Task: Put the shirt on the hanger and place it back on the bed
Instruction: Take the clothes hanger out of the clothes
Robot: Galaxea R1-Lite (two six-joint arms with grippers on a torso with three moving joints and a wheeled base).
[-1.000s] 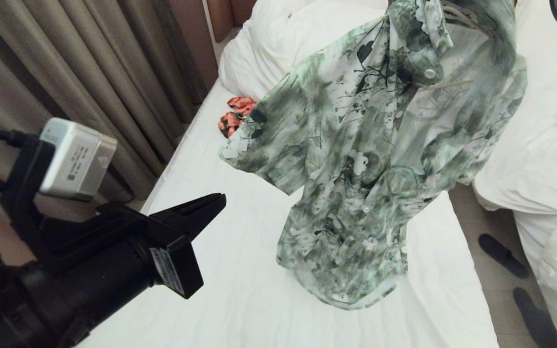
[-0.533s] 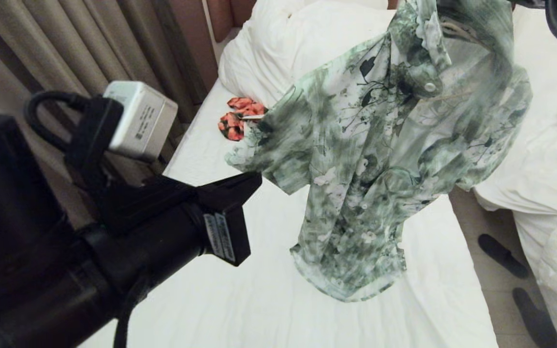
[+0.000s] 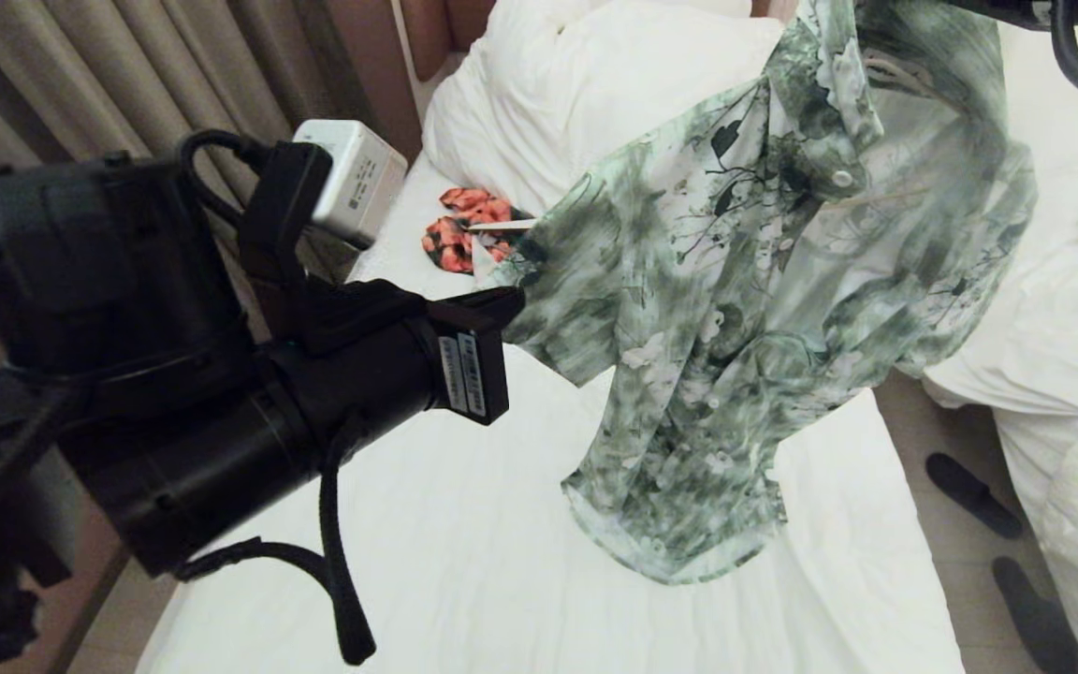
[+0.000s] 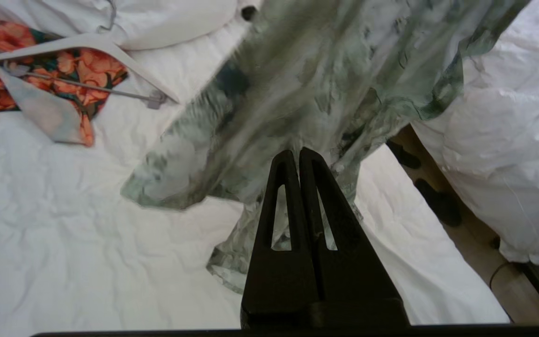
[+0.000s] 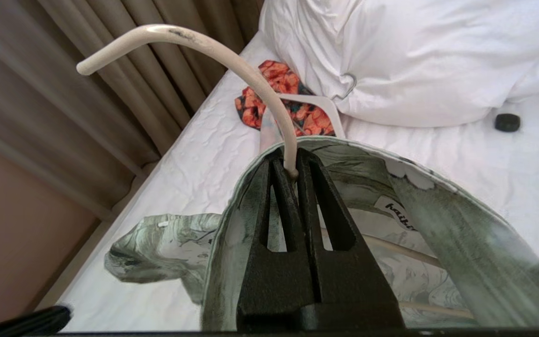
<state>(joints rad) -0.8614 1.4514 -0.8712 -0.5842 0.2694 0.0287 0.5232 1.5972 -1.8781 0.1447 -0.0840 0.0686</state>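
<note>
The flat side of the shirt's sleeve faces my shut, empty left gripper, so this gripper should open, pinch the sleeve's upper edge (image 3: 521,265) and pull the sleeve straight.
The pale green floral shirt (image 3: 745,309) hangs in the air over the bed (image 3: 464,543), its hem low near the sheet. It is draped on the cream hanger (image 5: 232,51), whose hook curves up out of the collar (image 5: 438,206). My right gripper (image 5: 292,161) is shut on the hanger's neck just below the hook, inside the collar; in the head view only a bit of that arm shows at the top right. My left gripper (image 3: 511,301) is shut and empty, its tips right beside the shirt's sleeve. In the left wrist view the left gripper (image 4: 296,152) points at the hanging shirt (image 4: 307,79).
An orange-and-black garment (image 3: 459,234) with a thicker white hanger (image 4: 87,44) lies by the bunched duvet (image 3: 576,84). Curtains (image 3: 127,75) run along the left. A second bed (image 3: 1063,281) stands at the right, with dark slippers (image 3: 969,491) on the floor between. A small black object (image 5: 506,122) lies on the sheet.
My left arm has reached forward, bringing its shut tips right beside the shirt's sleeve. The shirt has drifted slightly right and come down a little.
</note>
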